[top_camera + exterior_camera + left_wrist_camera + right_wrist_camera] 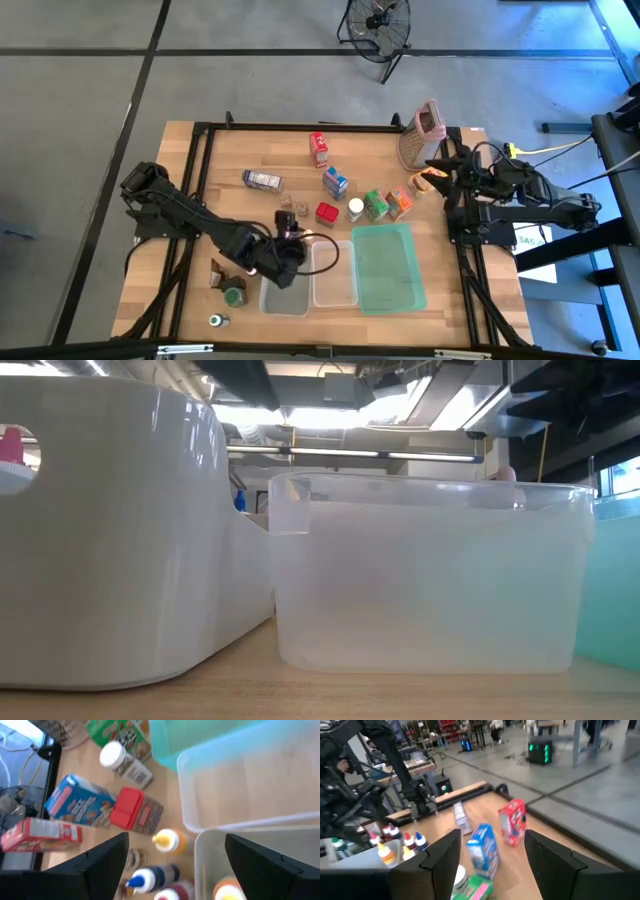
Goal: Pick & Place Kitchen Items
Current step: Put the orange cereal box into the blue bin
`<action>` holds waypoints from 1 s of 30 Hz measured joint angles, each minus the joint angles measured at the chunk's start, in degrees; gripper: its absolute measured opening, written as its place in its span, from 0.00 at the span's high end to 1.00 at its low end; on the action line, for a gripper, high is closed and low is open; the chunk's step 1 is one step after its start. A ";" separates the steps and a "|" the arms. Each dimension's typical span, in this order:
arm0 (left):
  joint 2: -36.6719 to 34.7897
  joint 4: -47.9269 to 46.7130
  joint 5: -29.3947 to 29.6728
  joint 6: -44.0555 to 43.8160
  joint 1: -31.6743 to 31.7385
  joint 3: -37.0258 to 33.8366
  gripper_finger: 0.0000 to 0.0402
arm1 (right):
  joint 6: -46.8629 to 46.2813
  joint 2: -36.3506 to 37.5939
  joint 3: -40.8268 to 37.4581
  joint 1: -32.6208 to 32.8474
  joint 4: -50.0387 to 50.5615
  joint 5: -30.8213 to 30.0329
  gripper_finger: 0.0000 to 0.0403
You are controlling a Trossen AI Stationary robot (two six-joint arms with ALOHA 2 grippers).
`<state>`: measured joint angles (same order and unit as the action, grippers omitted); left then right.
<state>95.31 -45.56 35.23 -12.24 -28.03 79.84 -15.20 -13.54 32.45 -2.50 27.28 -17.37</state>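
Observation:
The orange carton beside the green carton is next, and my right gripper should go to it and close on the orange carton's sides (399,205).
Kitchen items stand on the table's far half: a red carton (319,148), a blue carton (335,182), a red-lidded jar (326,213), a white-capped jar (355,209), green (375,205) and orange (400,203) cartons, and tiny bottles (292,207). My left gripper (290,235) hangs open over the far corner of the left tub (283,290). In its wrist view the open left gripper (176,837) frames yellow-capped (167,840) and blue-capped (145,879) bottles. An orange-yellow item (227,890) lies in that tub. My right gripper (432,180) waits open at the right edge, and its wrist view shows the right gripper (492,834) facing the blue carton (482,847).
A clear tub (333,272) and a green tray (388,265) sit right of the left tub. The metal grater (420,135) stands at the far right corner, close to my right gripper. Green-capped jars (233,296) stand near the left front edge. A grey-purple carton (262,179) lies far left.

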 joint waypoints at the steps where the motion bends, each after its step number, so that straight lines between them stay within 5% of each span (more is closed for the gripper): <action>1: 0.00 0.78 -0.43 0.39 0.00 -0.01 0.19 | 0.31 0.00 -0.01 0.01 0.30 0.09 0.45; 6: 0.00 2.10 0.60 5.25 0.00 -0.01 0.19 | 0.60 -0.30 -0.02 0.00 0.72 2.00 0.41; 11: 0.00 2.08 3.40 8.27 0.04 -0.01 0.19 | 0.63 -0.28 -0.02 0.00 0.39 6.65 0.25; 17: 0.00 2.08 10.20 9.28 0.02 -0.01 0.19 | 8.24 -0.37 0.00 0.02 1.68 23.03 0.12; 25: -1.71 1.56 27.06 7.17 -1.21 -0.01 0.19 | 3.56 -7.45 11.25 0.00 22.59 12.31 0.11; 30: -6.77 -4.02 22.69 6.15 -2.46 -0.01 0.19 | -1.57 -17.33 14.95 0.00 30.82 6.47 0.11</action>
<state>88.53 -49.58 57.92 -6.10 -30.50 79.83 -16.77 -30.87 47.39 -2.50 58.10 -10.90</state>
